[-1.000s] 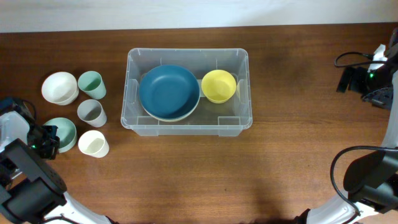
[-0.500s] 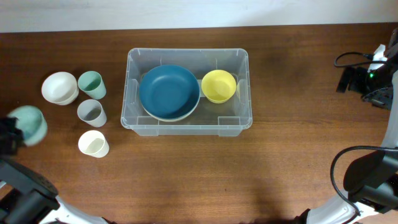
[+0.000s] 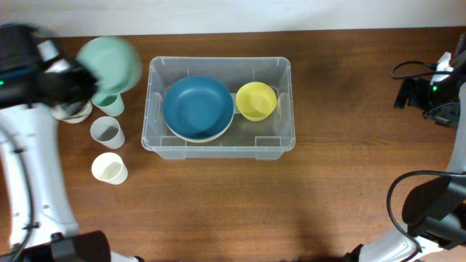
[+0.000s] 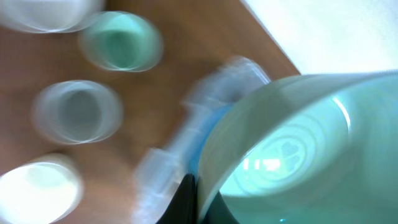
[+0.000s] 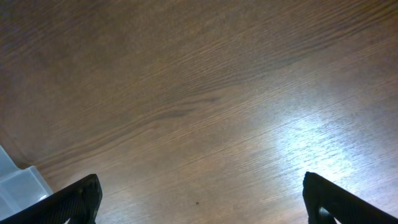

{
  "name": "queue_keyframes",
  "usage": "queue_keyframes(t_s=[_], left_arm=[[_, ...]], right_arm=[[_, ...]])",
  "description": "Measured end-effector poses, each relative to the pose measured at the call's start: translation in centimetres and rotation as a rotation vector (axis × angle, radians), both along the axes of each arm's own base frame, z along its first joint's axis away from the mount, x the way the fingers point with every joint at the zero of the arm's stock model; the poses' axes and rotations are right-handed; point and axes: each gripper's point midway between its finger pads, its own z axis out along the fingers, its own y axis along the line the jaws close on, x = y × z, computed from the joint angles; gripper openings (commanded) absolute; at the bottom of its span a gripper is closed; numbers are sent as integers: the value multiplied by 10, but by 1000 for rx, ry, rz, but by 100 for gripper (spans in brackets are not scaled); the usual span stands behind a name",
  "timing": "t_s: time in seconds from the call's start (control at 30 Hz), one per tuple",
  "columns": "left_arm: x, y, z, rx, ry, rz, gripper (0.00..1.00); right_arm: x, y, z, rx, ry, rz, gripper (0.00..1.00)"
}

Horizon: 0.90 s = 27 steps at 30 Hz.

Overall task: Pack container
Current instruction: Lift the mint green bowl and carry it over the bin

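I will release the pale green bowl from my left gripper inside the yellow bowl (image 3: 256, 100), so that it nests there within the clear plastic container.
The clear plastic container (image 3: 284, 138) sits mid-table and holds a blue bowl (image 3: 197, 107) and a yellow bowl (image 3: 255, 100). My left gripper (image 3: 86, 76) is shut on a pale green bowl (image 3: 111, 64) and holds it in the air just left of the container's back-left corner. In the left wrist view the green bowl (image 4: 298, 149) fills the right side, with the container's blurred corner (image 4: 205, 106) under it. My right gripper (image 5: 202, 199) is open and empty over bare wood at the far right; a corner of the container (image 5: 18, 183) shows at its left.
On the table left of the container stand a white bowl (image 3: 71, 110), a green cup (image 3: 109, 104), a grey cup (image 3: 106, 131) and a cream cup (image 3: 108, 168). The cups also show blurred in the left wrist view. My right arm, with its cables and black gripper, is at the right edge.
My left gripper lifted the green bowl from the table's left edge and carried it up and toward the container's back-left corner. The right arm has not moved.
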Motion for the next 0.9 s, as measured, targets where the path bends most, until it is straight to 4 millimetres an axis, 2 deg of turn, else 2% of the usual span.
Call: queue_keyframes(t_s=[0.1,0.23,0.37,0.43,0.53,0.6,0.7,0.77,0.9], left_arm=[[16,-77,9,27,-70,-195,1],[13,-173,12,65,-128,-411,1],[10,-228,2,125,-149,-513,1],[15,-253,-16,166,-139,-548,1],[35,-274,-46,199,-131,-561,1],[43,-280,-69,214,-100,-565,1],[53,-284,-110,238,-27,-568,1],[56,-284,-131,250,11,-570,1],[61,-285,-159,264,54,-572,1]], right_arm=[[0,0,0,0,0,-1,99],[0,0,0,0,0,0,99],[0,0,0,0,0,0,99],[0,0,0,0,0,-1,99],[0,0,0,0,0,0,99],[0,0,0,-1,0,0,99],[0,0,0,0,0,0,99],[0,0,0,0,0,0,99],[0,0,0,-1,0,0,99]])
